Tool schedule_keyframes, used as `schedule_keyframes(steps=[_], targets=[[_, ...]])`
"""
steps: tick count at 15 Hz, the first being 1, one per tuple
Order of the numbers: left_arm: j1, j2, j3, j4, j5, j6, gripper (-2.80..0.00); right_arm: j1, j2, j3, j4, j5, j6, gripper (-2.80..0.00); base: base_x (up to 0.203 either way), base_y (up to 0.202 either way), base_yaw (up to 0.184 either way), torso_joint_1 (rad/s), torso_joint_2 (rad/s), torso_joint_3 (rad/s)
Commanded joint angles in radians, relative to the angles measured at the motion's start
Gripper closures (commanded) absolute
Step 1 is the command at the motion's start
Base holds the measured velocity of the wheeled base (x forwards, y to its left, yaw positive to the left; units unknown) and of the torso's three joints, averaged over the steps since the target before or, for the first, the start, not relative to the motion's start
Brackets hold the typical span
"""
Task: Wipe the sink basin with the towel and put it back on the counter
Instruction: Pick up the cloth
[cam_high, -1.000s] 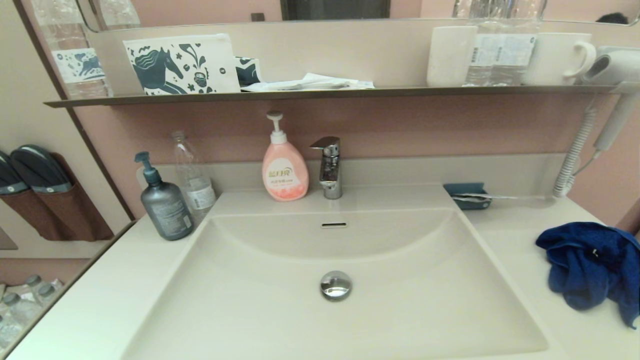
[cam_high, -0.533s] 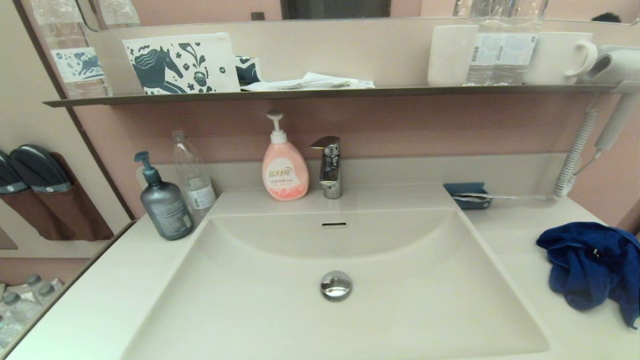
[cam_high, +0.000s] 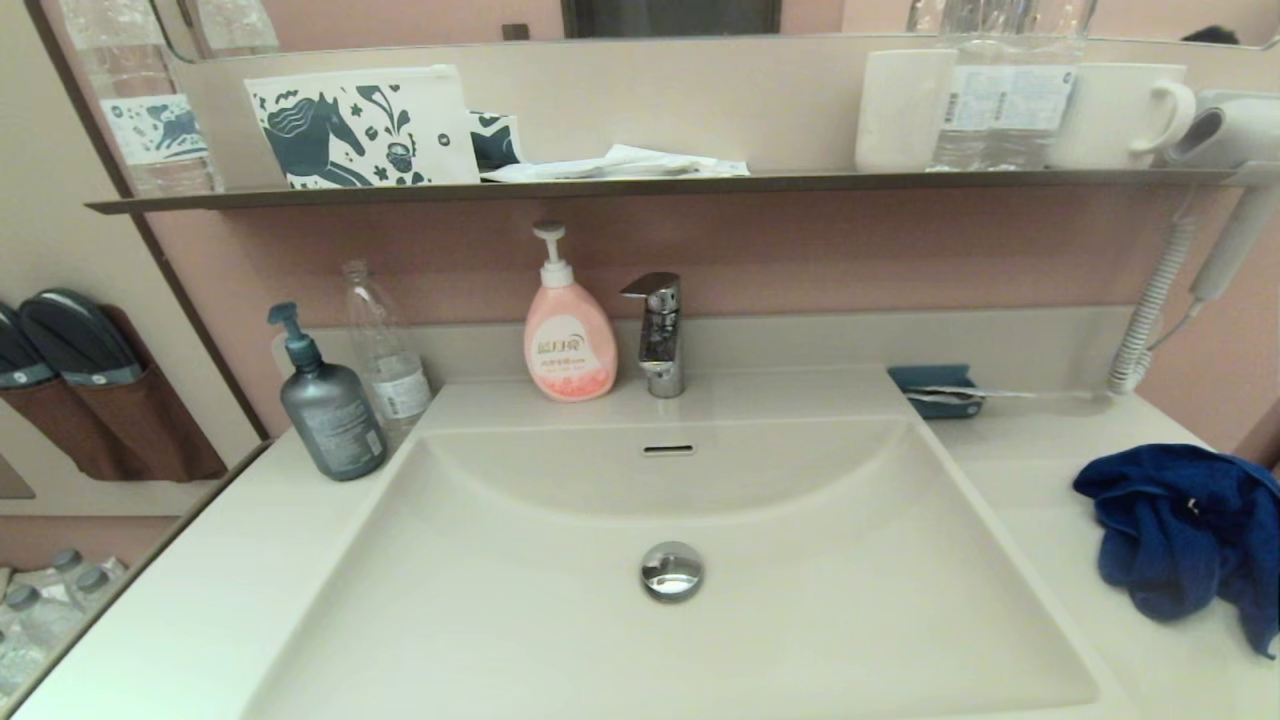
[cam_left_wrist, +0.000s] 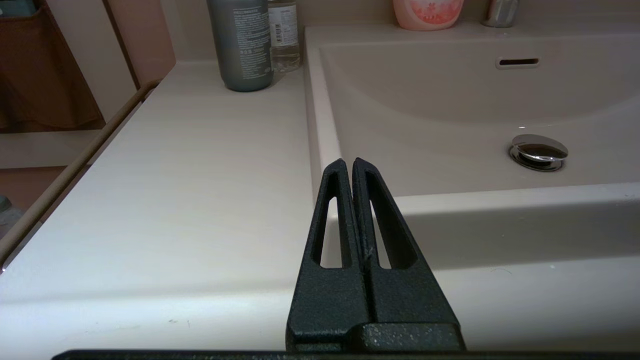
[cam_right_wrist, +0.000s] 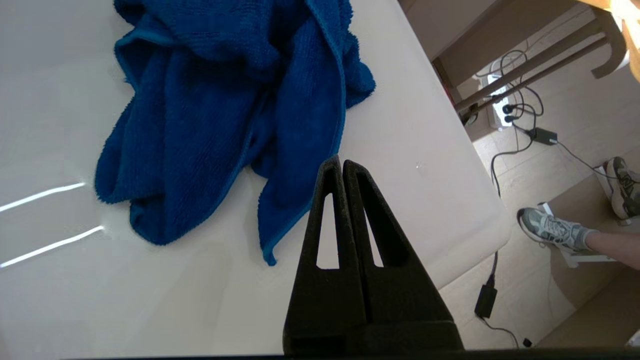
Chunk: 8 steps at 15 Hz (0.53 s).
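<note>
My right gripper is to go to the bunched-up middle (cam_high: 1219, 504) (cam_right_wrist: 279, 63) of the dark blue towel and close there, so the edges of the towel will hang down.
The dark blue towel (cam_high: 1185, 540) lies crumpled on the cream counter (cam_high: 1040, 470) to the right of the sink basin (cam_high: 820, 600), whose chrome drain plug (cam_high: 672, 571) and overflow slot (cam_high: 668, 450) show. Neither arm appears in the head view. In the right wrist view my right gripper (cam_right_wrist: 341, 162) is shut and empty, hanging above the counter (cam_right_wrist: 410, 150) just beside the towel (cam_right_wrist: 220, 110). In the left wrist view my left gripper (cam_left_wrist: 348, 161) is shut and empty, held near the front left corner of the basin (cam_left_wrist: 450, 100).
A pink soap pump (cam_high: 568, 330) and a chrome tap (cam_high: 660, 335) stand behind the basin, a grey pump bottle (cam_high: 325, 405) and a clear bottle (cam_high: 385, 350) left of it. A teal tray (cam_high: 935, 390) sits back right. A dark shelf (cam_high: 650, 185) with cups hangs above. The counter's right edge (cam_right_wrist: 480, 200) drops to the floor.
</note>
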Motion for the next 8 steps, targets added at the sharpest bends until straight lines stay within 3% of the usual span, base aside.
schedule_keyframes(steps=[1,2,4,8], targets=[[0.0,0.001,0.0,-0.001,-0.001,0.0,0.0,-0.013,0.065,-0.044,-0.002,-0.001,-0.022,0.0,0.0,0.0,0.0,0.0,0.0,0.0],[0.0,0.001,0.0,0.0,0.0,0.0,0.0,-0.015,0.077,-0.067,-0.001,0.0,-0.033,-2.8,0.0,0.0,0.0,0.0,0.0,0.0],[0.0,0.001,0.0,-0.001,-0.001,0.0,0.0,-0.017,0.102,-0.09,-0.001,0.006,-0.079,-2.8,0.0,0.0,0.0,0.0,0.0,0.0],[0.0,0.001,0.0,0.0,-0.002,0.0,0.0,-0.03,0.157,-0.108,-0.001,0.099,-0.14,-2.8,0.0,0.0,0.0,0.0,0.0,0.0]])
